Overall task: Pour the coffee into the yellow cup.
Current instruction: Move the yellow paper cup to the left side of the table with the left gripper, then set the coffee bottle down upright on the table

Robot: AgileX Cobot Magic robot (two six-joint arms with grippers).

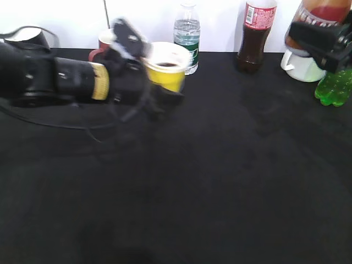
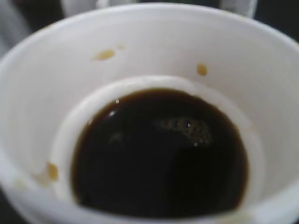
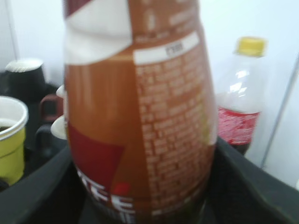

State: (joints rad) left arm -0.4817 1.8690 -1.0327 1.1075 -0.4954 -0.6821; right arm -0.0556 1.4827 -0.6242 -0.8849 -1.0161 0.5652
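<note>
I need to use my left gripper to set the yellow cup, now held above the black table, down on the black table (image 1: 109,114) in front of the red mug.
My left gripper (image 1: 158,91) is shut on the yellow cup (image 1: 165,74) and holds it above the black table at the back left. The left wrist view looks straight into the cup (image 2: 154,42): its white inside holds dark coffee (image 2: 159,154), with a few brown splashes on the wall. My right gripper (image 1: 324,44) is shut on the coffee bottle (image 1: 322,11) at the far right, well apart from the cup. The right wrist view shows the bottle's orange-brown wrap (image 3: 140,116) between the black jaws (image 3: 145,207). The cup (image 3: 9,140) is at its left edge.
A water bottle (image 1: 187,33), a cola bottle (image 1: 256,33), a white mug (image 1: 300,66) and a green bottle (image 1: 334,85) stand along the back. A red mug (image 1: 103,41) and a black cup (image 1: 27,36) are behind the left arm. The table (image 1: 220,176) is black.
</note>
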